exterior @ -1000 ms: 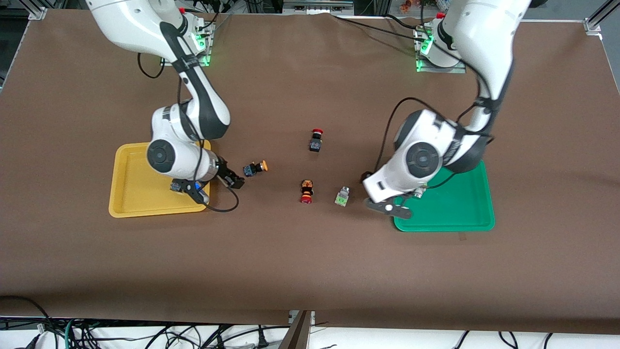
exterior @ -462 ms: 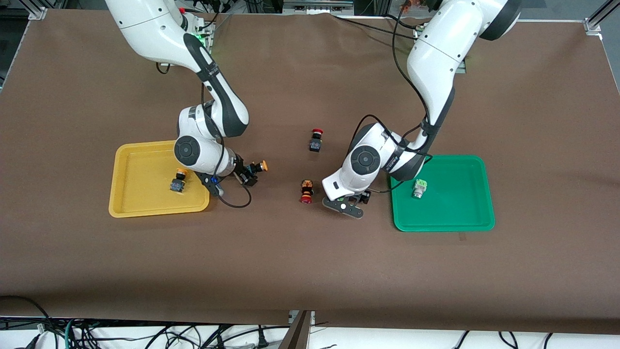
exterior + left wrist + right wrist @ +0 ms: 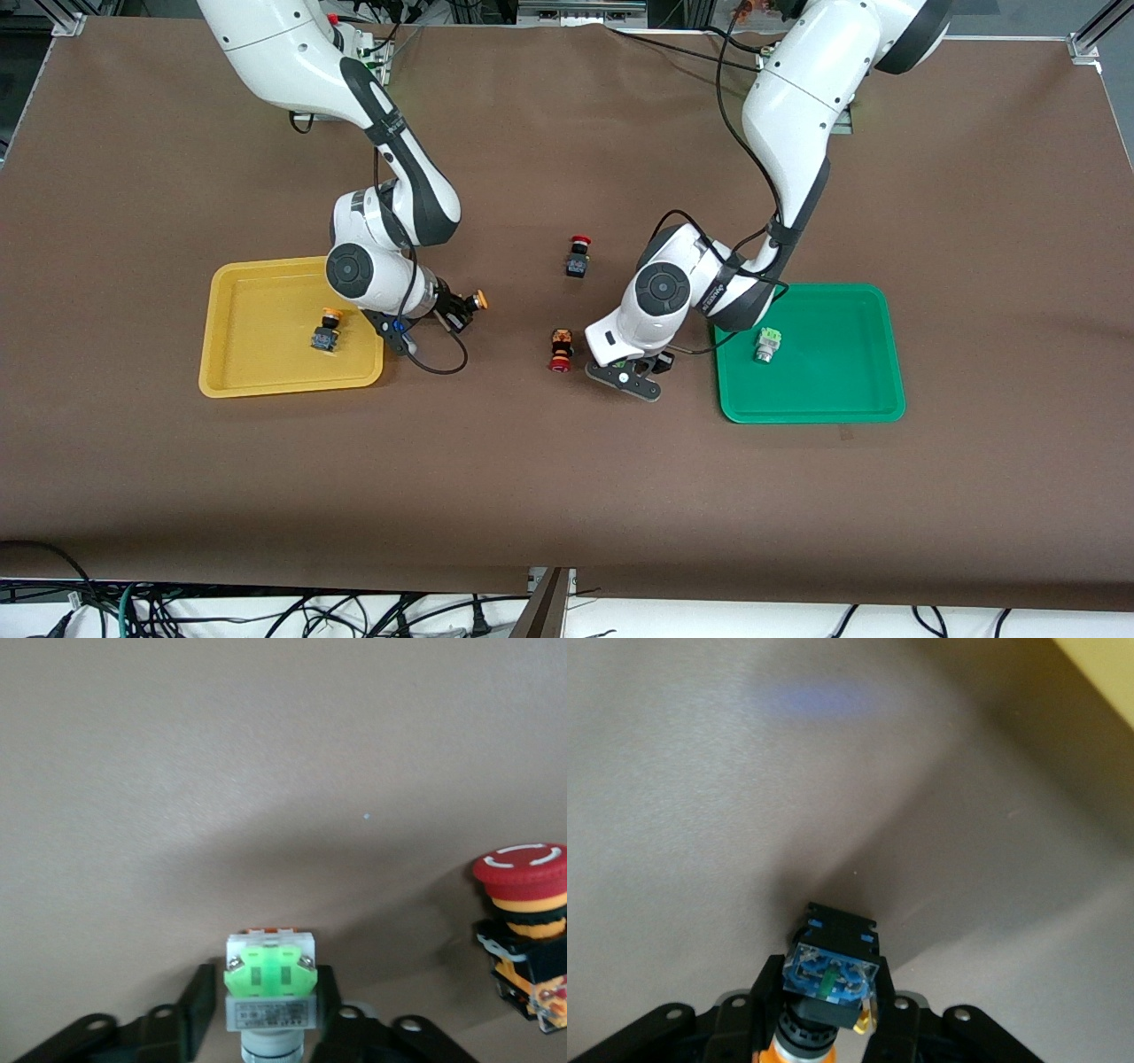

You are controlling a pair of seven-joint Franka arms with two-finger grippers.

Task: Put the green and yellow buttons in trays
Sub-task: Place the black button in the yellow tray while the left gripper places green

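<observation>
Next, my left gripper lets go of the green button near the middle of the green tray [image 3: 824,358], beside the other green button.
My right gripper [image 3: 454,315] is low on the table beside the yellow tray [image 3: 257,379], shut on a dark-bodied yellow-capped button [image 3: 478,300]. In the right wrist view its fingers [image 3: 740,1014] press both sides of the blue-black body [image 3: 831,967]. Another yellow button [image 3: 327,336] lies in the yellow tray. My left gripper [image 3: 640,363] is low on the table between the green tray [image 3: 850,408] and an orange-bodied red button [image 3: 559,349]. In the left wrist view it [image 3: 268,1001] is shut on a green-capped white button [image 3: 268,970], which my hand hides in the front view. Another green button [image 3: 766,344] lies in the green tray.
A black-bodied red button [image 3: 578,257] stands mid-table, farther from the front camera. The orange-bodied red button [image 3: 523,921] lies close beside my left gripper. A corner of the yellow tray [image 3: 1103,673] shows in the right wrist view.
My left arm swung from the green tray out to a loose button, and my right arm moved a shorter way out to another. Each gripper has settled around a button. One yellow and one green button now show in the trays.
</observation>
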